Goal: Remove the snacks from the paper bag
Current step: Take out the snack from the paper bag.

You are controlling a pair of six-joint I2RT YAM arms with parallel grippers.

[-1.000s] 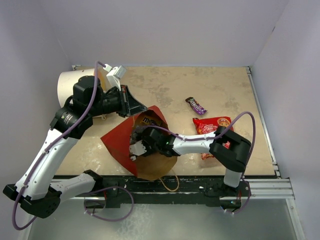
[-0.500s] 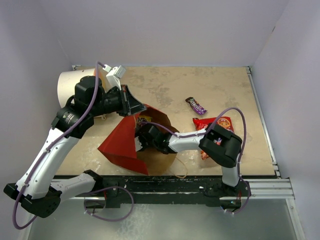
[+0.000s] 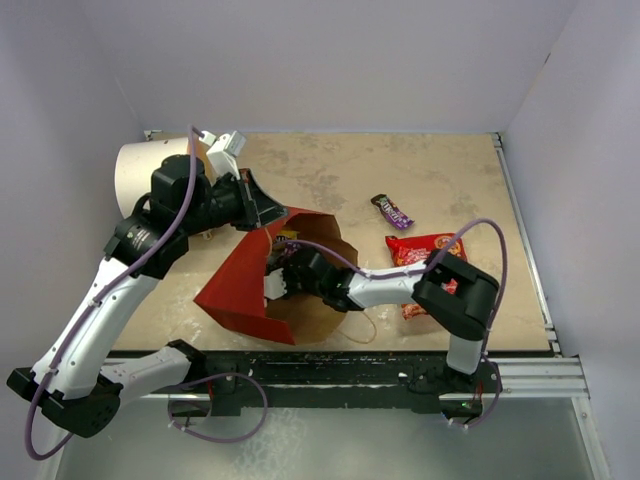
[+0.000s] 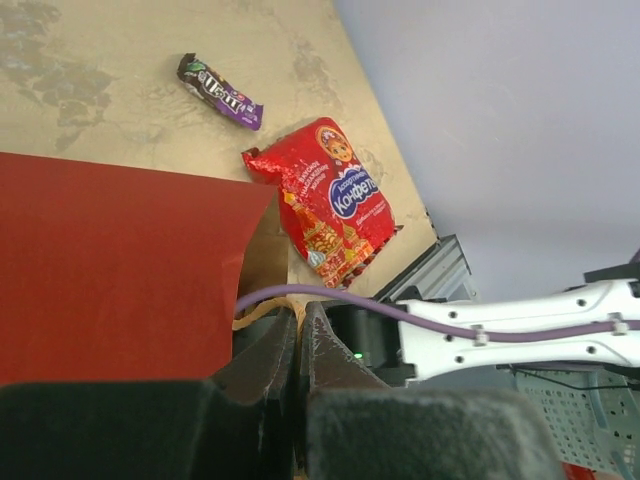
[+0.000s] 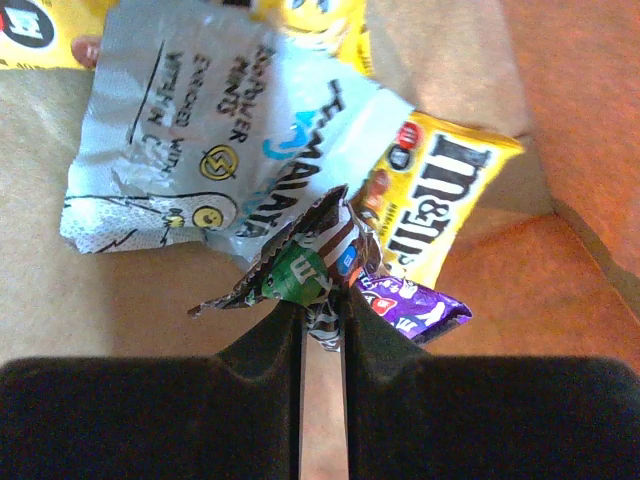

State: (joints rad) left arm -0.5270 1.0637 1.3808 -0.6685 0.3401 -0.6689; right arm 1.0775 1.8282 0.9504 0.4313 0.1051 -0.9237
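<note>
My right gripper is going to set the small brown candy packet down against the purple candy packet's side (image 3: 409,204) that faces away from the bag.
The paper bag (image 3: 232,292) lies on its side, red outside (image 4: 120,260) and brown inside (image 5: 60,300). My left gripper (image 3: 262,206) (image 4: 297,322) is shut on the bag's upper cord handle and holds the mouth up. My right gripper (image 3: 281,281) (image 5: 322,312) is inside the bag, its jaws shut on the middle of a small brown and purple candy packet (image 5: 310,262). Around it lie a silvery wrapper (image 5: 190,150) and yellow candy packets. Outside on the table lie the large red packet (image 3: 425,250) (image 4: 335,200) and a purple candy packet (image 3: 391,211) (image 4: 220,92).
A white cylinder (image 3: 148,172) lies at the back left behind my left arm. The bag's tan cord handle (image 3: 362,330) trails at the table's near edge. Walls close the table (image 3: 420,170) in on three sides.
My right gripper has reached deeper into the bag and closed from open onto the brown candy packet. The bag's mouth has shifted slightly. The left gripper keeps its grip.
</note>
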